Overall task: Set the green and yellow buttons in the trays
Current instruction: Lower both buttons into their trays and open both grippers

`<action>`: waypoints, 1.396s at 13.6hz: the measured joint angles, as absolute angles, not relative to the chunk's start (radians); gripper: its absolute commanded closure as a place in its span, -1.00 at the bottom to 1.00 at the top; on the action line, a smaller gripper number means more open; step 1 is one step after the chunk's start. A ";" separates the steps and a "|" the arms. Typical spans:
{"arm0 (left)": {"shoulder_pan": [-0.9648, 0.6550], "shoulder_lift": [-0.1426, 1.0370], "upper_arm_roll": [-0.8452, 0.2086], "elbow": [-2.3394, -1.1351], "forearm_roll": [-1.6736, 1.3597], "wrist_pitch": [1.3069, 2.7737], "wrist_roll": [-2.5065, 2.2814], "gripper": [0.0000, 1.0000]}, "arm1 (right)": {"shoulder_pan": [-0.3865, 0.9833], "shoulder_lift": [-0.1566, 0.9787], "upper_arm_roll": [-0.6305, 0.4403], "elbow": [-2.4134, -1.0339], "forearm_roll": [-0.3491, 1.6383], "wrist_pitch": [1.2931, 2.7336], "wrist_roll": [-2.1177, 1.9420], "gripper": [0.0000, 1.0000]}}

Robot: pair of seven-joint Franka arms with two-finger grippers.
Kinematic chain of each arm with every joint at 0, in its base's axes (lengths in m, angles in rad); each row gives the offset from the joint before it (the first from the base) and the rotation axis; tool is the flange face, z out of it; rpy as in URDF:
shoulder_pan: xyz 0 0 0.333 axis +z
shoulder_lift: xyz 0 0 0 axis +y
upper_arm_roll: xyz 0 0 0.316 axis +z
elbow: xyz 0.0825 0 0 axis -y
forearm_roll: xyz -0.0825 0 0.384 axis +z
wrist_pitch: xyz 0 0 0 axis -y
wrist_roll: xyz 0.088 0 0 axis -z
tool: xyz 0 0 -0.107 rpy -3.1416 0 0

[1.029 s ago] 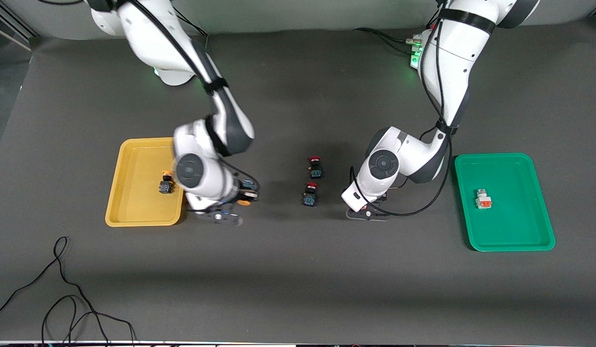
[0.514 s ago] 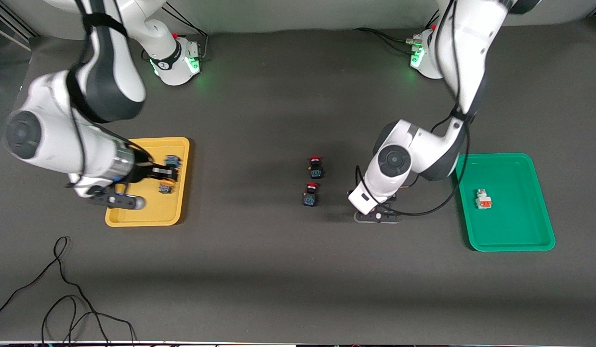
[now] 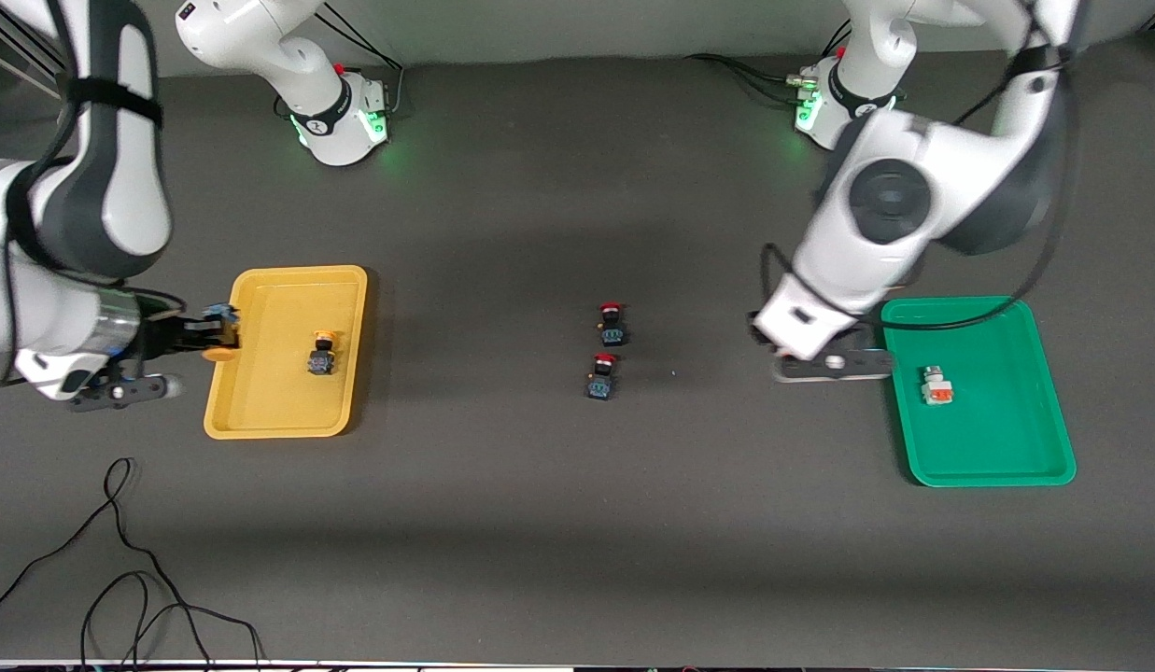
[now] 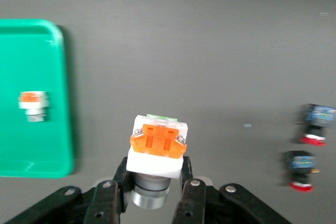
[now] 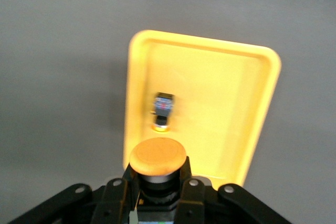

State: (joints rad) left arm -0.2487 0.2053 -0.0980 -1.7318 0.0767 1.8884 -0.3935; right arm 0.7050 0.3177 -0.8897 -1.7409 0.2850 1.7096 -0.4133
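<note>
My left gripper will put its whitish block, now hanging high over the bare table, down in the green tray (image 3: pixel 999 381) next to the second whitish block, away from the red-capped buttons.
My right gripper (image 3: pixel 215 337) is shut on an orange-capped button (image 5: pixel 157 156) and hangs over the rim of the yellow tray (image 3: pixel 278 406) at the right arm's end of the table. Another orange-capped button (image 3: pixel 322 357) lies in that tray. My left gripper (image 4: pixel 156 170) is shut on a whitish block with an orange patch (image 4: pixel 157 145). It hangs over the table just beside the green tray (image 3: pixel 997 443). A second whitish block (image 3: pixel 936 385) lies in the green tray. In the front view the left hand hides its own fingers.
Two red-capped black buttons (image 3: pixel 612 324) (image 3: pixel 602 375) stand mid-table, one nearer the front camera than the other. Loose black cables (image 3: pixel 119 560) lie near the table's front edge at the right arm's end.
The right arm swept its button from mid-table across the yellow tray to that tray's outer rim. The left arm rose and moved toward the green tray with its block.
</note>
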 measured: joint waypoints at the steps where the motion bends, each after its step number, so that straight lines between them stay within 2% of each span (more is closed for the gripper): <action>1: -0.182 0.195 -0.095 -1.732 0.077 1.861 -0.303 0.98 | 0.663 0.333 -0.891 -1.751 0.285 1.718 -0.475 1.00; 5: 0.123 0.188 -0.085 -1.742 0.074 1.829 0.055 0.95 | 0.562 0.391 -0.889 -1.854 0.309 1.871 -0.643 1.00; 8: 0.310 0.232 -0.083 -1.765 0.071 1.845 0.188 0.91 | 0.556 0.438 -0.880 -1.942 0.398 1.958 -0.689 1.00; 10: 0.369 0.299 -0.084 -1.779 0.070 1.873 0.205 0.91 | 0.563 0.470 -0.859 -1.981 0.437 2.026 -0.701 1.00; 13: 0.387 0.424 -0.087 -1.816 0.070 2.030 0.202 0.92 | 0.570 0.516 -0.819 -2.041 0.489 2.146 -0.731 1.00; 15: 0.387 0.497 -0.091 -1.844 0.070 2.121 0.198 0.85 | 0.571 0.551 -0.812 -2.054 0.553 2.164 -0.775 1.00; 16: 0.389 0.524 -0.091 -1.849 0.070 2.142 0.197 0.75 | 0.571 0.568 -0.810 -2.055 0.588 2.164 -0.799 1.00; 17: 0.394 0.545 -0.091 -1.850 0.070 2.158 0.197 0.47 | 0.571 0.585 -0.810 -2.055 0.609 2.165 -0.813 1.00; 18: 0.399 0.558 -0.091 -1.850 0.070 2.176 0.197 0.09 | 0.571 0.601 -0.809 -2.055 0.621 2.172 -0.820 1.00; 19: 0.404 0.567 -0.091 -1.850 0.070 2.184 0.197 -0.83 | 0.571 0.613 -0.806 -2.055 0.628 2.184 -0.823 1.00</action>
